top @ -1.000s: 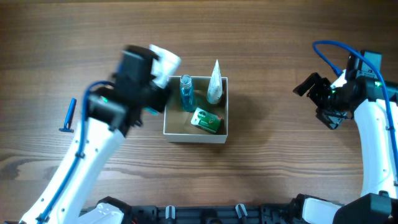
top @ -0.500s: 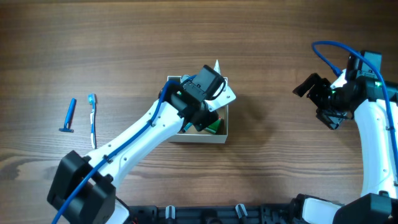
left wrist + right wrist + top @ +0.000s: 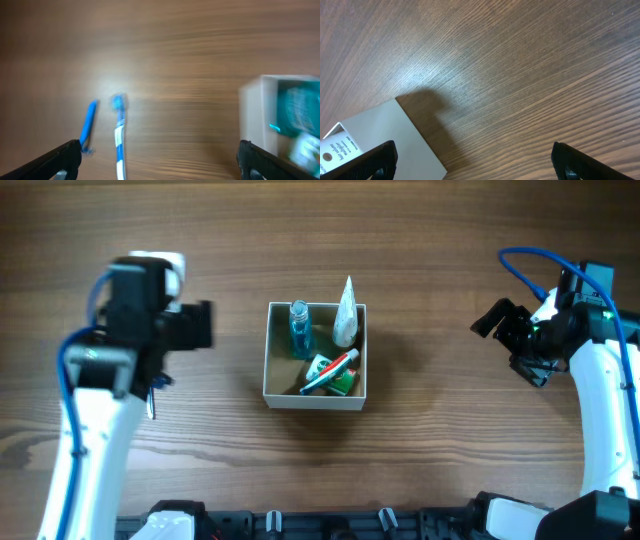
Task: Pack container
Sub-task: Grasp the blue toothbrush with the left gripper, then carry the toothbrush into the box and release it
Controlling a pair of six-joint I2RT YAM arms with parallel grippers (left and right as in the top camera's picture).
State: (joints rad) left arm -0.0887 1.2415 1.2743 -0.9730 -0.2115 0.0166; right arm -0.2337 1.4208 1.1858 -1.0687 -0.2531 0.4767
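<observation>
The toothbrush is next for my left gripper, which should go to it and close on the white part of its handle (image 3: 151, 389) (image 3: 119, 140), just beyond the blue neck.
The container (image 3: 267, 370), a square white-walled box, stands at the table's middle. It holds a blue bottle (image 3: 299, 330), a white tube (image 3: 345, 315), a green box (image 3: 340, 380) and a slim white item with red and blue ends (image 3: 330, 372) lying across the green box. My left gripper (image 3: 196, 325) hangs open and empty to the left of the box. In the left wrist view its fingers (image 3: 64, 157) stand wide apart over a blue razor (image 3: 88, 125) and a blue-and-white toothbrush (image 3: 119, 137). My right gripper (image 3: 508, 345) is open and empty far right of the box.
The left wrist view is blurred and shows the box wall (image 3: 255, 115) at its right. The right wrist view shows the box's white outer wall (image 3: 385, 135) at lower left and bare wood between the fingers (image 3: 572, 160). The left arm hides most of the toothbrush from overhead.
My left gripper went over the box, opened and left the slim white item inside, then swung back to the left. The right arm has not moved.
</observation>
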